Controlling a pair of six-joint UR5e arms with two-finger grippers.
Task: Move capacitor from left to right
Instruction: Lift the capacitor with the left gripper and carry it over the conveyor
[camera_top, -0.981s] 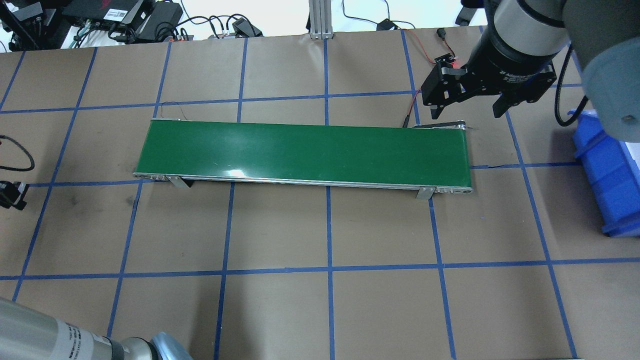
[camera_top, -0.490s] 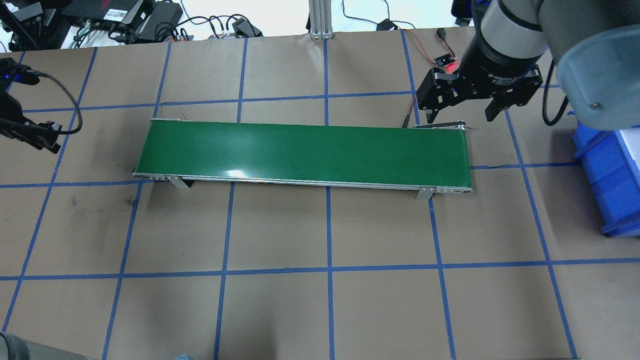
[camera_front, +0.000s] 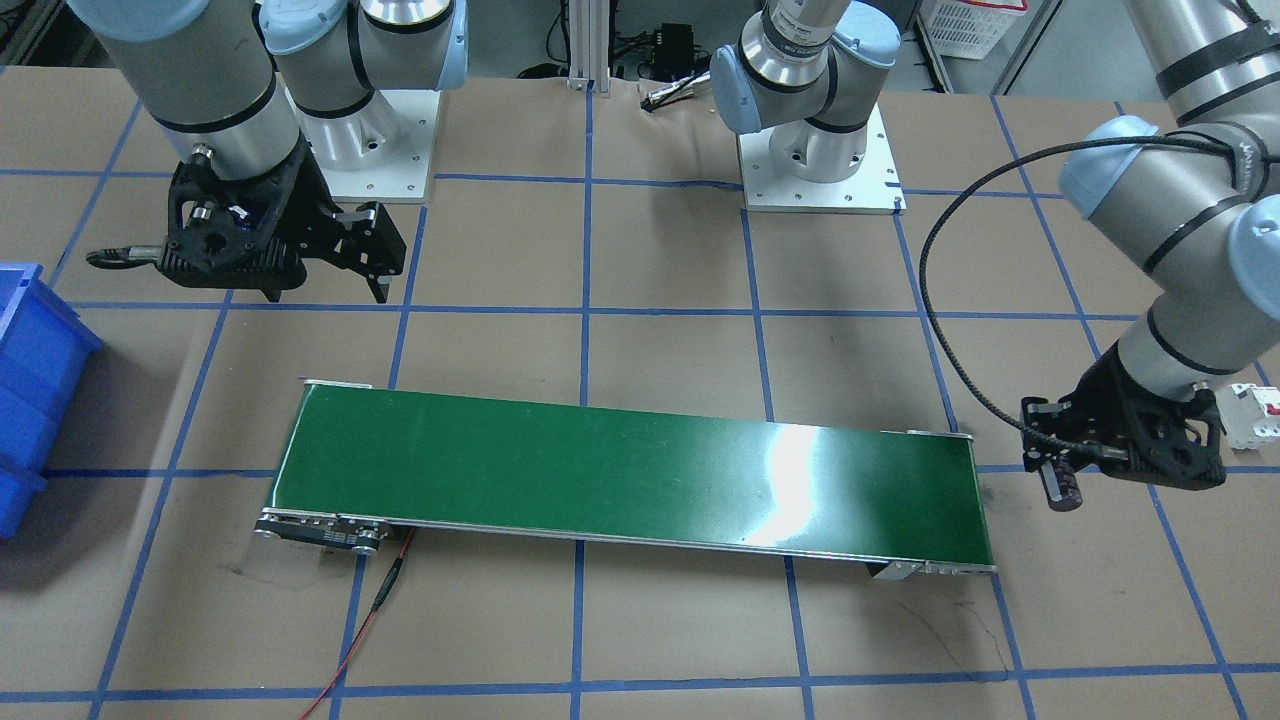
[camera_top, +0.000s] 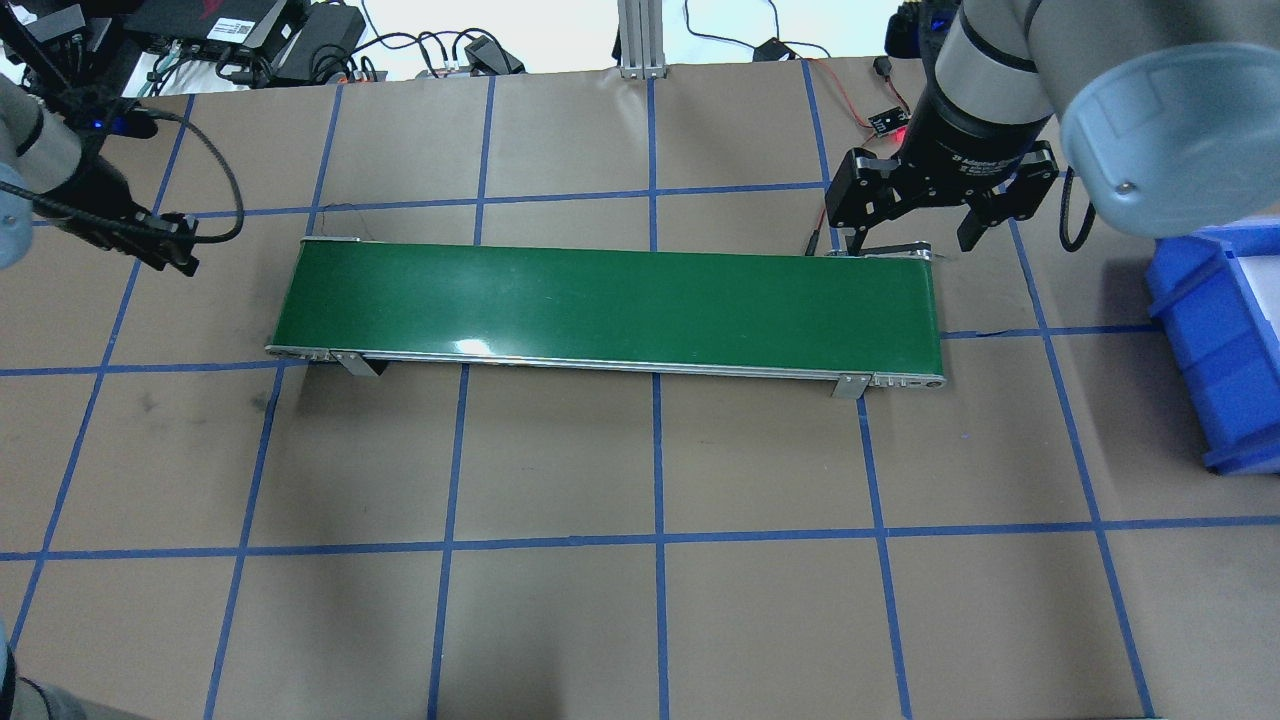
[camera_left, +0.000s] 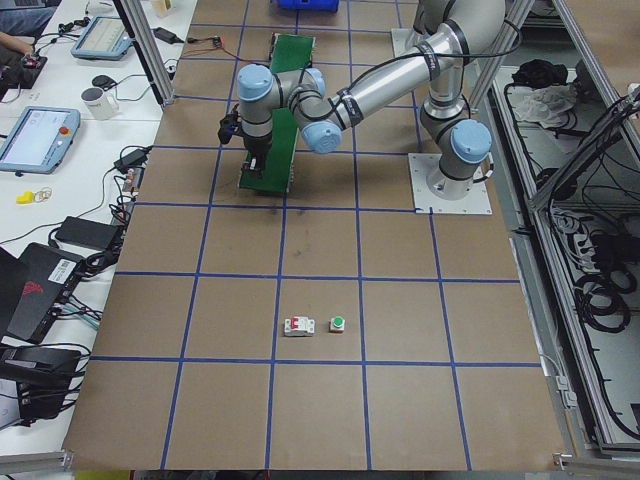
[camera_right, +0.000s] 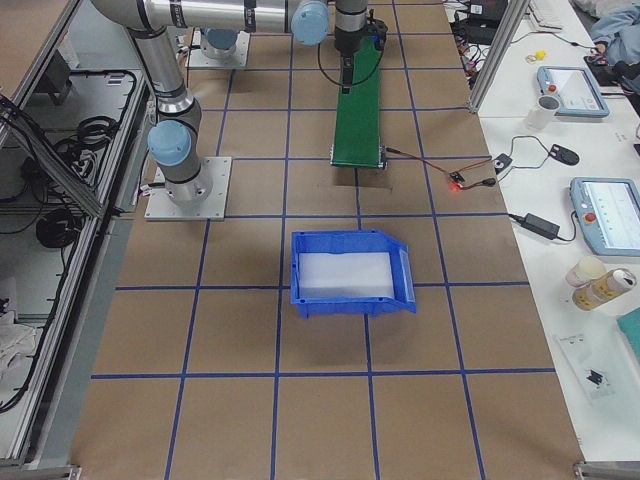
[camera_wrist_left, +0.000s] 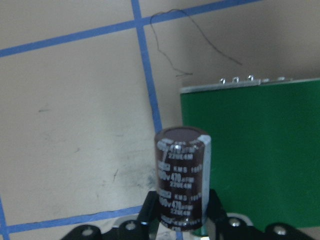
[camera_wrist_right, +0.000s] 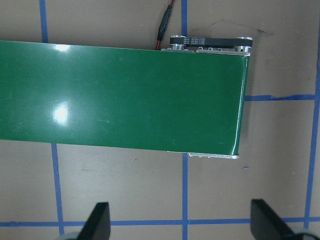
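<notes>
The robot's left gripper needs to release the capacitor midway across the green conveyor belt (camera_front: 944, 500) (camera_wrist_left: 218, 159), just inside the end closest to it. The capacitor is now held on its side just off that end.
The capacitor (camera_wrist_left: 181, 177) is a stubby dark reddish-black cylinder with pale print and a grey stripe. My left gripper (camera_wrist_left: 182, 215) is shut on it and holds it on its side just off the left end of the green conveyor belt (camera_wrist_left: 260, 150). In the front-facing view the capacitor (camera_front: 1062, 487) hangs from the left gripper (camera_front: 1065, 470) beside the belt's end (camera_front: 960, 500). My right gripper (camera_top: 912, 225) is open and empty over the far right corner of the belt (camera_top: 610, 305). Its fingers (camera_wrist_right: 97, 220) stand wide apart in the right wrist view.
A blue bin (camera_top: 1220, 340) stands on the table to the right of the belt. A white breaker with a red switch (camera_front: 1255, 415) and a small white-and-green part (camera_left: 338, 324) lie on the table's left side. A red wire (camera_top: 840, 110) and a small sensor board lie behind the belt's right end.
My left gripper has come in from the left edge toward the belt's left end. My right gripper has shifted a little left, closer to the belt's right end, still open.
</notes>
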